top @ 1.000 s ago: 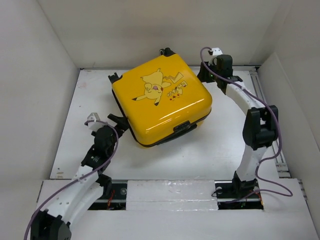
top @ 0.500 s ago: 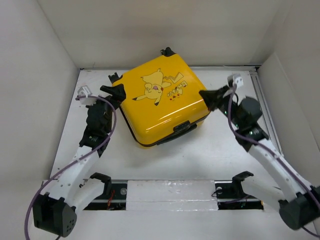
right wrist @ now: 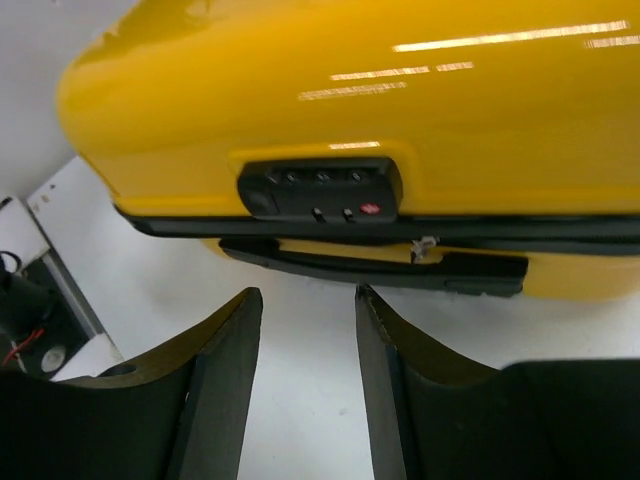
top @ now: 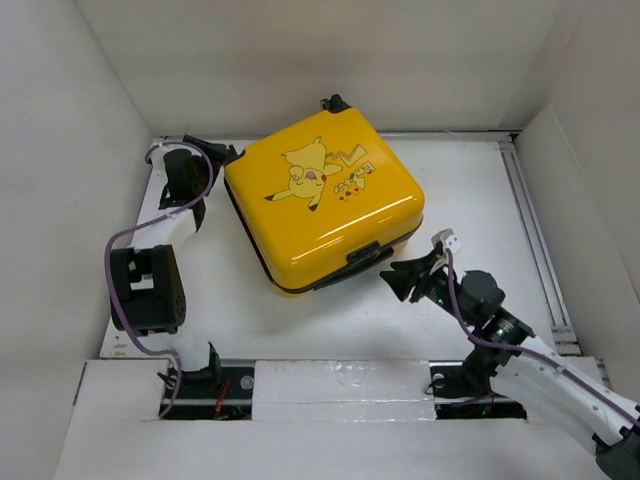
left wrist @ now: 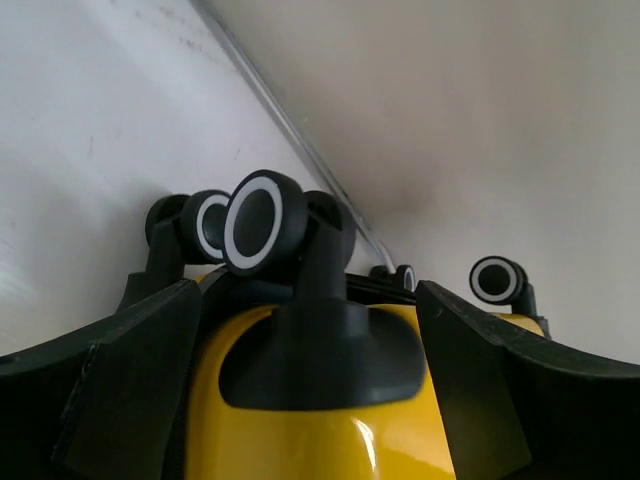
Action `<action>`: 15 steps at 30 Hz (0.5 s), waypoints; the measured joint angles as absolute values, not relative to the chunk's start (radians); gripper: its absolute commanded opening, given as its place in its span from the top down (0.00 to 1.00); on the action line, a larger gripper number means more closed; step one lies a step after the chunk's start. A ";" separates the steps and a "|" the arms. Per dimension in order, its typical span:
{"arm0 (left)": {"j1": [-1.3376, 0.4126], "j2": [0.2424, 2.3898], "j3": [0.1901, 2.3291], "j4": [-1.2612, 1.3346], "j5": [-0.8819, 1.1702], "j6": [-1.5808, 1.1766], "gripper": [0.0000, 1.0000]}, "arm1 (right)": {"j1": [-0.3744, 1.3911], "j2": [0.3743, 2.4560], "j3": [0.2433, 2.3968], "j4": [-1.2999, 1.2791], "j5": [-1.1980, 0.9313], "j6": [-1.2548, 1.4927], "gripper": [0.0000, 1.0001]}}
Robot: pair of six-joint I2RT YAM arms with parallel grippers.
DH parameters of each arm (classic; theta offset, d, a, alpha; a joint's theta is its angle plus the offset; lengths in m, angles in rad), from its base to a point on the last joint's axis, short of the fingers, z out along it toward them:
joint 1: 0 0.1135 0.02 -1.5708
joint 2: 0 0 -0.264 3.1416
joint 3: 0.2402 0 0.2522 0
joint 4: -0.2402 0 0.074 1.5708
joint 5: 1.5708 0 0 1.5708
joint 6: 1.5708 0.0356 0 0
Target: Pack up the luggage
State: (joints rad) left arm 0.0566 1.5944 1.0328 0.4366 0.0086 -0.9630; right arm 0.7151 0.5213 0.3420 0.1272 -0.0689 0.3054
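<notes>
Next, I close my right gripper on the zipper pull (top: pixel 384 251) (right wrist: pixel 424 247) of the yellow suitcase, next to the combination lock and above the black side handle.
The luggage (top: pixel 320 200), a glossy yellow suitcase with a Pikachu print, lies closed and flat on the white table. My left gripper (top: pixel 215 155) is at its back left corner. In the left wrist view the left gripper (left wrist: pixel 305 300) is open, with its fingers (left wrist: pixel 130 380) either side of the yellow corner and its black caster wheel (left wrist: pixel 252 222). My right gripper (top: pixel 402 278) is open and empty, well above the table just off the front edge of the case. In the right wrist view the right gripper (right wrist: pixel 307 295) faces the combination lock (right wrist: pixel 320 187) and black side handle (right wrist: pixel 375 268).
White walls enclose the table on the left, back and right. A metal rail (top: pixel 535 230) runs along the right side. The arm bases and a white mounting bar (top: pixel 340 385) sit at the near edge. Another caster wheel (top: pixel 333 103) sticks out at the back.
My left gripper has moved back along the case's left side to its back left corner. My right arm has swung from the case's right side down to its front edge. The case has not moved.
</notes>
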 measured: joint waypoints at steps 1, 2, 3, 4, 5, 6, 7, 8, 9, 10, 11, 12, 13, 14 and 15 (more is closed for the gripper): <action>0.060 1.617 1.044 0.428 0.026 -0.970 0.15 | 0.722 0.520 0.330 0.130 -0.057 0.305 0.52; 0.061 1.641 1.061 0.421 0.042 -0.972 0.14 | 0.724 0.529 0.322 0.131 -0.047 0.305 0.52; 0.061 1.659 1.077 0.419 0.057 -0.974 0.14 | 0.727 0.547 0.317 0.140 -0.038 0.306 0.52; 0.061 1.676 1.093 0.420 0.073 -0.976 0.14 | 0.728 0.576 0.312 0.150 -0.023 0.306 0.52; 0.061 1.689 1.106 0.424 0.086 -0.978 0.14 | 0.728 0.605 0.310 0.158 -0.012 0.306 0.52; 0.061 1.698 1.114 0.430 0.101 -0.979 0.14 | 0.728 0.640 0.308 0.174 0.004 0.306 0.52; 0.061 1.705 1.119 0.437 0.115 -0.981 0.14 | 0.728 0.676 0.307 0.196 0.020 0.306 0.53; 0.061 1.710 1.123 0.439 0.128 -0.984 0.14 | 0.728 0.714 0.306 0.211 0.033 0.306 0.53; 0.061 1.716 1.127 0.443 0.135 -0.987 0.14 | 0.727 0.752 0.306 0.225 0.044 0.307 0.53; 0.061 1.720 1.129 0.449 0.142 -0.989 0.15 | 0.725 0.792 0.306 0.251 0.051 0.307 0.53; 0.061 1.721 1.126 0.450 0.145 -0.994 0.15 | 0.720 0.832 0.308 0.270 0.055 0.307 0.53; 0.061 1.717 1.115 0.462 0.145 -1.000 0.15 | 0.719 0.873 0.311 0.288 0.057 0.307 0.53; 0.061 1.706 1.096 0.481 0.140 -1.008 0.15 | 0.719 0.913 0.315 0.313 0.057 0.308 0.53; 0.060 1.681 1.058 0.505 0.128 -1.017 0.15 | 0.718 0.949 0.318 0.337 0.060 0.308 0.53; 0.058 1.642 1.006 0.519 0.111 -1.025 0.15 | 0.718 0.977 0.319 0.361 0.062 0.309 0.53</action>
State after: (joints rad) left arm 0.0578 1.6421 1.0061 0.5190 0.1112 -1.0248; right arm 0.7181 0.9768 0.3191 0.3611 0.0620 0.3088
